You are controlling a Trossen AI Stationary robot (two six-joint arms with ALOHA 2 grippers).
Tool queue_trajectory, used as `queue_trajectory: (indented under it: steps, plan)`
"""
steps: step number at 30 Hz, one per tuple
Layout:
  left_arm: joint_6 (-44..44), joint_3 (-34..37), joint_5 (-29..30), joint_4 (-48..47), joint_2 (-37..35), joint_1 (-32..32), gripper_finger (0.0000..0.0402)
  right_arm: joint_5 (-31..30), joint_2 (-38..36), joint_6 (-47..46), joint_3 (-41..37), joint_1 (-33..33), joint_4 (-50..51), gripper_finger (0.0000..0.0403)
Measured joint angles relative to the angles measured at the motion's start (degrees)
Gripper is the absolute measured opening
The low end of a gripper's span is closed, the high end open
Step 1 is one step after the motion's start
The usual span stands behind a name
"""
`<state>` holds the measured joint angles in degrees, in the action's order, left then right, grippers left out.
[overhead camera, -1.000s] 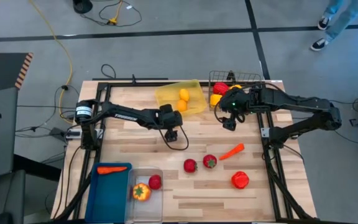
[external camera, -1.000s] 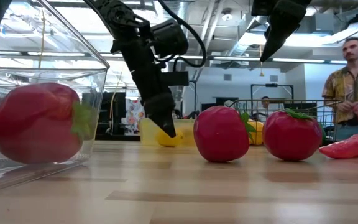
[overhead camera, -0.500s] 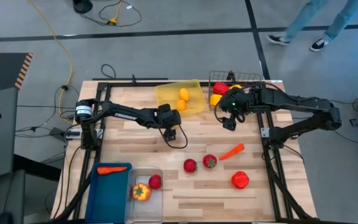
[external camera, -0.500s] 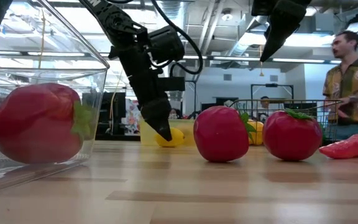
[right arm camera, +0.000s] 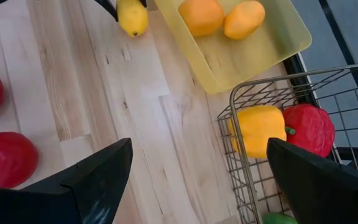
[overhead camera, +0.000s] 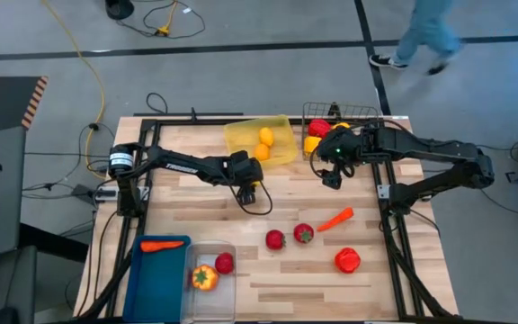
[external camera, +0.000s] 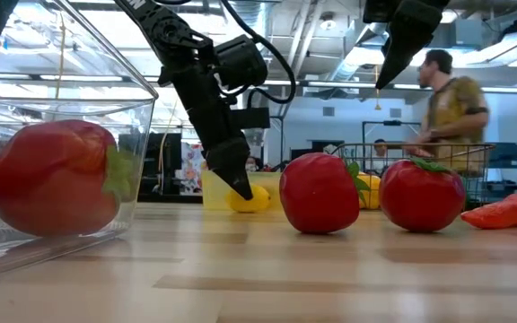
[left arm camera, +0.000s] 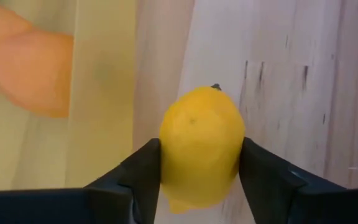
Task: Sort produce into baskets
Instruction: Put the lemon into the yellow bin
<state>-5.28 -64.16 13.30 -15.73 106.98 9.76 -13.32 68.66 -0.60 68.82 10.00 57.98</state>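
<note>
Next, I release the yellow lemon, now low on the wood, from my left gripper in the yellow tray's end (overhead camera: 233, 139) nearest the base of my left arm.
My left gripper (overhead camera: 251, 186) is shut on a yellow lemon (left arm camera: 199, 146), just in front of the yellow tray (overhead camera: 281, 135); the lemon sits low on the wood (external camera: 251, 199). My right gripper (overhead camera: 331, 178) hangs open above the table beside the wire basket (overhead camera: 358, 112), which holds peppers (right arm camera: 260, 129). The tray holds two orange-yellow lemons (overhead camera: 264, 144). On the table lie two tomatoes (overhead camera: 275, 239) (overhead camera: 304, 234), a carrot (overhead camera: 334, 219) and a red pepper (overhead camera: 348, 260). My left gripper pinches the lemon between its two fingers (left arm camera: 146, 171), one on each side of its middle (left arm camera: 166, 155). The fingers slant down from above and from the table's left. The lemon's underside looks to rest on the table (external camera: 253, 207).
At the near left stand a blue bin (overhead camera: 147, 288) with a carrot (overhead camera: 162, 244) and a clear bin (overhead camera: 214, 297) with a tomato (overhead camera: 225, 263) and an orange pepper (overhead camera: 203, 277). A person walks past beyond the far edge (overhead camera: 421, 31). Bare wood lies between the arms.
My left gripper has sunk a little and has shut on the lemon, which stays on the table. A person has walked across the room behind the table.
</note>
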Motion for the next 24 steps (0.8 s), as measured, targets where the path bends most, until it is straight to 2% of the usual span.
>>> queue_trajectory:
  steps: [6, 10, 13, 17, 24]
  plan:
    - [0.62, -0.17, -0.08, -0.22, 0.0, 0.0, 0.0165, 0.01, 0.0, 0.0, 0.0, 0.0, 0.0, 0.0398]
    - [2.48, -2.66, -3.22, -2.21, 0.0, 0.0, 0.0167, 0.0, 0.0, 0.02, 0.0, 0.0, 0.0, 0.0398]
    - [3.06, -5.89, -5.55, -4.27, 0.0, 0.0, 0.0167, 0.0, 0.0, 0.02, 0.0, 0.0, 0.0, 0.0398]
    - [2.42, -11.44, -5.31, -8.2, 0.0, 0.04, 0.0167, 0.0, 0.0, 0.04, 0.0, 0.0, 0.01, 0.0398]
    - [-3.46, -21.68, -5.05, -14.59, -0.02, 1.7, 0.0167, 0.01, 0.0, 0.15, 0.0, 0.0, 0.02, 0.0398]
